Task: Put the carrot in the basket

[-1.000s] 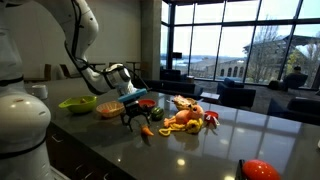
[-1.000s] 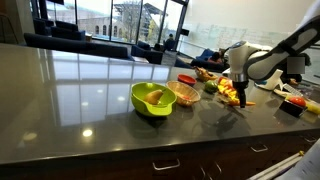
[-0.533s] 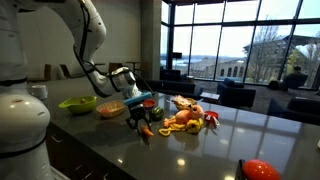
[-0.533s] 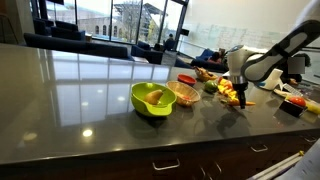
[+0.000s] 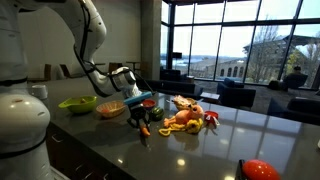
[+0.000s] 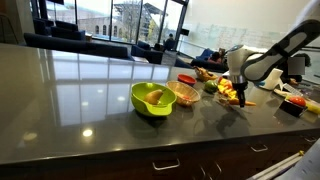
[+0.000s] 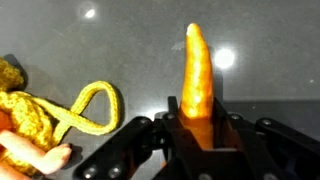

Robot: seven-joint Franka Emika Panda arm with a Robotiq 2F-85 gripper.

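Next, my gripper lets go of the orange carrot inside the round orange-tan basket [image 5: 114,107] beside the lime-green bowl.
In the wrist view the orange carrot [image 7: 197,70] lies on the dark countertop. Its thick end sits between my gripper's [image 7: 198,120] two fingers, which are shut on it, and its tip points away from me. In an exterior view the gripper [image 5: 143,122] is down at the counter with the carrot [image 5: 147,131] at its tips. The round orange-tan basket [image 5: 110,110] stands a short way off, beside the gripper. The basket [image 6: 183,94] also shows next to the green bowl, well apart from the gripper [image 6: 241,100].
A lime-green bowl [image 5: 77,103] [image 6: 152,99] stands beyond the basket. An orange, yellow and red soft toy lies close to the gripper. A yellow looped toy piece [image 7: 85,110] lies left of the fingers. A red object [image 5: 258,170] sits near the counter's front edge.
The fingers have closed from wide open onto the carrot's thick end. The arm has stayed almost in place, low over the counter.
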